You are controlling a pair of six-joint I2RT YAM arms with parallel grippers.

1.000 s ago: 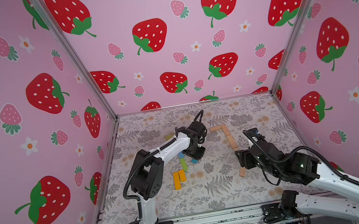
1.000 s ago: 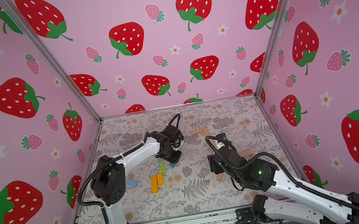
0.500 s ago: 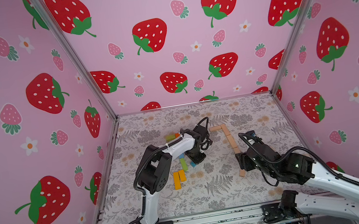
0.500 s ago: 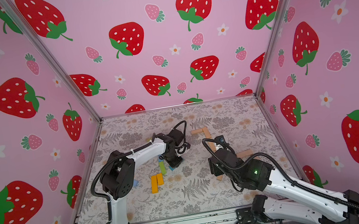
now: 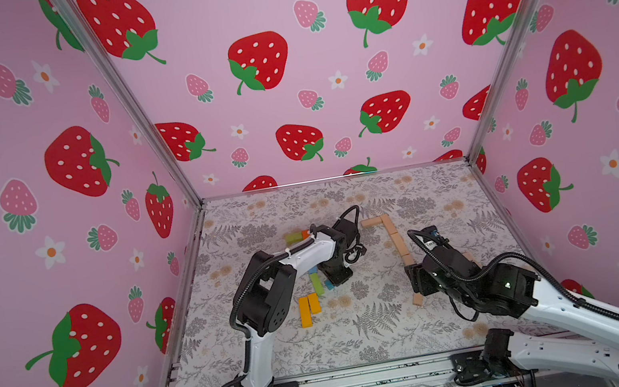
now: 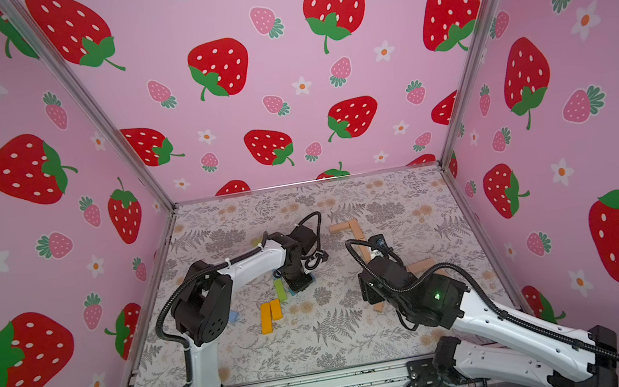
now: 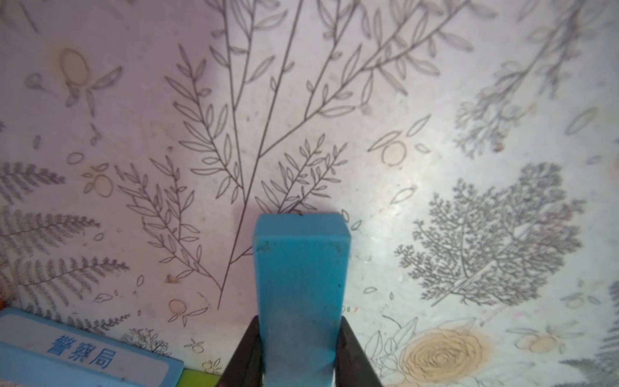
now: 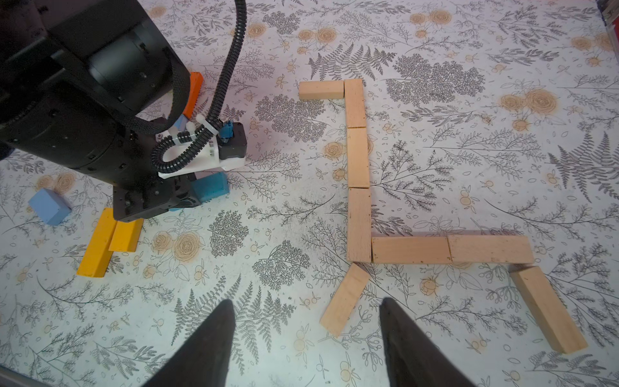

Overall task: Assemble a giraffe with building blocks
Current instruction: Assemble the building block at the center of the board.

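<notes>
Next, I open my left gripper and leave the blue block, now low beside a green block, on the floral mat, so that it slants out from the green block's lower end [image 5: 334, 281] [image 7: 305, 327].
My left gripper [image 7: 300, 321] is shut on a blue block [image 7: 301, 274], which lies flat along the floral mat. In both top views this gripper [image 5: 337, 276] [image 6: 299, 282] hangs low beside a green block [image 5: 317, 284]. Tan blocks lie flat in a giraffe outline: head [image 8: 321, 90], neck [image 8: 358, 157], body [image 8: 452, 249] and two slanted legs [image 8: 345, 303] [image 8: 546, 308]. My right gripper [image 8: 306, 308] is open and holds nothing. It hovers above the mat just left of the front leg, seen in a top view at the right gripper [image 5: 418, 282].
Two yellow-orange blocks [image 5: 308, 307] [image 8: 107, 239] lie side by side near the left arm. A light blue block [image 8: 50, 206], an orange block [image 8: 193, 92] and a printed light blue block [image 7: 83, 348] lie close by. Pink strawberry walls enclose the mat [image 5: 364, 337] on three sides.
The left arm's elbow has swung right and its gripper, still holding the blue block, has come a little nearer and lower. The right gripper has drifted slightly left.
</notes>
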